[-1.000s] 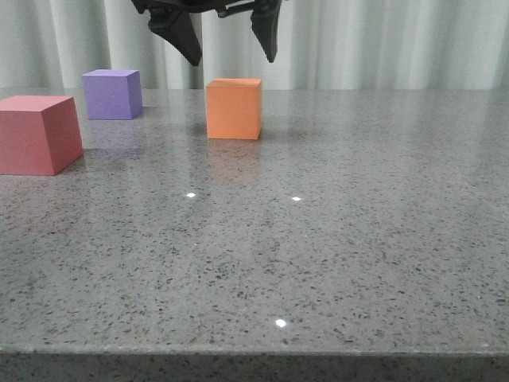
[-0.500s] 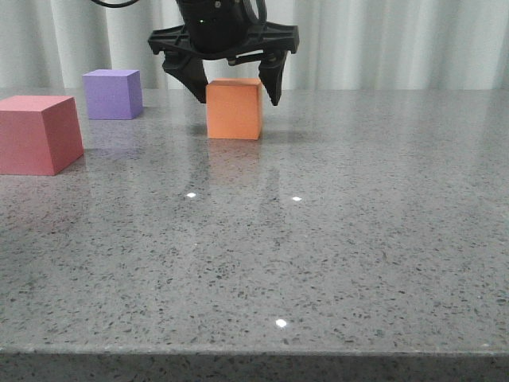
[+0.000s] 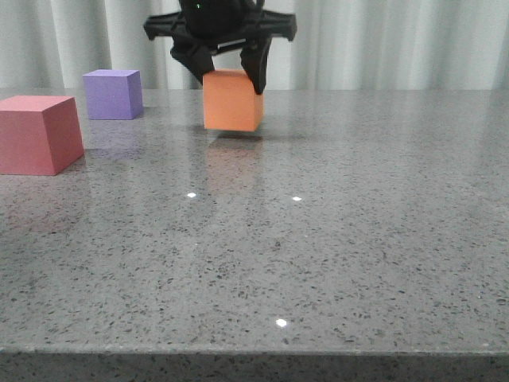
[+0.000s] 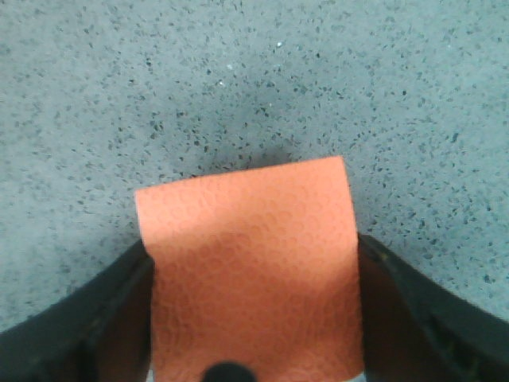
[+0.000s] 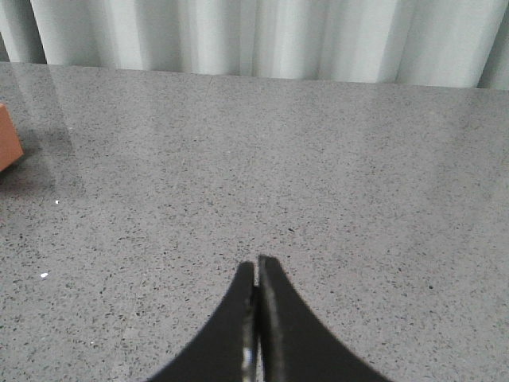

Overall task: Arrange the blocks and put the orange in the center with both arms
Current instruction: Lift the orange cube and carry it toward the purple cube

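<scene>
Next, my left gripper lets go of the orange cube on the table (image 3: 84, 122) between the red-pink cube and the purple cube.
The orange cube (image 3: 232, 102) is at the back middle of the grey table, slightly raised and tilted, with my left gripper (image 3: 228, 79) shut on its two sides from above. In the left wrist view the orange cube (image 4: 246, 215) fills the space between the black fingers of the left gripper (image 4: 253, 263). The purple cube (image 3: 113, 94) stands at the back left. The red-pink cube (image 3: 36, 134) sits nearer, at the left edge. My right gripper (image 5: 256, 267) is shut on nothing above bare table, with a sliver of the orange cube (image 5: 6, 135) at that view's edge.
The speckled grey table (image 3: 318, 239) stretches to a front edge near the camera. White curtains (image 3: 382, 44) hang behind the table's far edge.
My left gripper came down over the orange cube, closed on its sides and raised it a little off the table, shifting it slightly left.
</scene>
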